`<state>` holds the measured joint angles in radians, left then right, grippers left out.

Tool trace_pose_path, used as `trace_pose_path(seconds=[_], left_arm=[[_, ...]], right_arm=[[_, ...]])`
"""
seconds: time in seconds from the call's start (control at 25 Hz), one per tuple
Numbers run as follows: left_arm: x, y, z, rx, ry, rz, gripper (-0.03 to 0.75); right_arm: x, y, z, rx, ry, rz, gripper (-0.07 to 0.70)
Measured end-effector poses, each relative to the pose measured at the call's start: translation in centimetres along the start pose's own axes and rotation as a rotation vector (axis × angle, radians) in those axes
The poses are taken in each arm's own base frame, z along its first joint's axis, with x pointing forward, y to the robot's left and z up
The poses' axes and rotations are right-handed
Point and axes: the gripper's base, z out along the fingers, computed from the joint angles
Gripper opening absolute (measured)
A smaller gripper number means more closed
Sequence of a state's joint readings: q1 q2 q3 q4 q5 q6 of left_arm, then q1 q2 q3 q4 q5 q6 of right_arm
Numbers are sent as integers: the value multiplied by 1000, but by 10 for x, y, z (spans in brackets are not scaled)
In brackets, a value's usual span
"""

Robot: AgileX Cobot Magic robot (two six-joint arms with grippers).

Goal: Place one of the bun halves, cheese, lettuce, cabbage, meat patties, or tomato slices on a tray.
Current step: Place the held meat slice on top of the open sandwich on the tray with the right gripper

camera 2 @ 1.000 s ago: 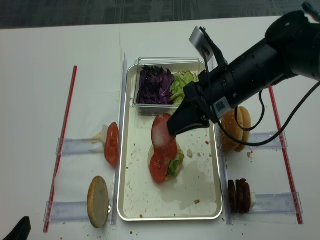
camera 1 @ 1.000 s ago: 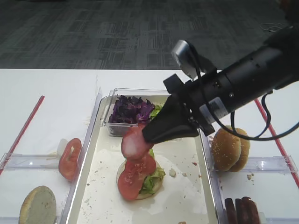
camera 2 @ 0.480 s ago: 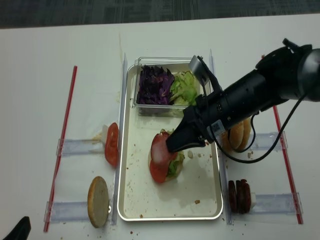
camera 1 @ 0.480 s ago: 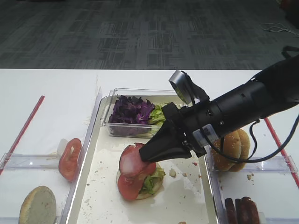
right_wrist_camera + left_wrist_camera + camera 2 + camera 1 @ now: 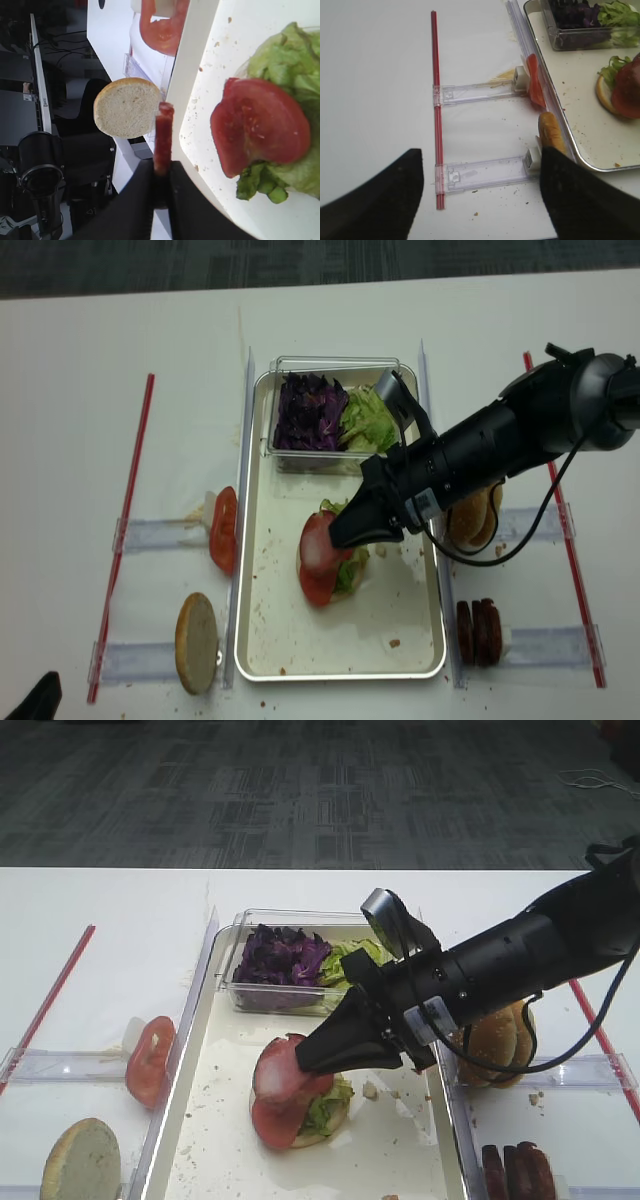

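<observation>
My right gripper is going to put the pinkish meat patty, now tilted low over the stack, down on the tomato slice atop the lettuce and bun half [image 5: 339, 554] [image 5: 257, 134].
My right gripper [image 5: 308, 1058] [image 5: 160, 175] is shut on a pinkish meat patty [image 5: 276, 1065] [image 5: 163, 131] [image 5: 315, 540], held on edge. The patty hangs tilted, low over a stack on the cream tray [image 5: 400, 1150] [image 5: 290, 640]. That stack is a bun half with lettuce [image 5: 326, 1106] [image 5: 287, 65] and a tomato slice [image 5: 280, 1118] [image 5: 257, 125] on top. I cannot tell whether the held patty touches the tomato slice on the stack. My left gripper [image 5: 480, 200] is open over bare table left of the tray, holding nothing.
A clear box at the tray's far end holds purple cabbage [image 5: 282, 955] and lettuce [image 5: 345, 962]. Left of the tray, holders carry a tomato slice [image 5: 148, 1060] and a bun half [image 5: 82, 1160]. On the right are buns [image 5: 495, 1042] and meat patties [image 5: 518, 1170].
My right gripper has come down and slightly toward the near edge with the meat patty, from well above the stack to just over the stack's tomato slice.
</observation>
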<state>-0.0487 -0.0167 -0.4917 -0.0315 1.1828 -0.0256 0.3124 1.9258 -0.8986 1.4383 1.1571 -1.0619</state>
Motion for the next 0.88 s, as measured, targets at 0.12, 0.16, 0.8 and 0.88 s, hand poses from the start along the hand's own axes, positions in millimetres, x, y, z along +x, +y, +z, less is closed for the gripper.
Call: trace_pose_path(seconds=[0.12, 0.16, 0.8, 0.88], left_arm=[[0, 0, 0, 0, 0, 0, 491], [0, 0, 0, 0, 0, 0, 491], [0, 0, 0, 0, 0, 0, 491], [0, 0, 0, 0, 0, 0, 491]], right_arm=[[0, -4, 2, 1, 6, 13, 115], [0, -4, 2, 1, 6, 14, 115], [-2, -14, 3, 70, -25, 11, 115], [-3, -14, 3, 73, -27, 11, 115]])
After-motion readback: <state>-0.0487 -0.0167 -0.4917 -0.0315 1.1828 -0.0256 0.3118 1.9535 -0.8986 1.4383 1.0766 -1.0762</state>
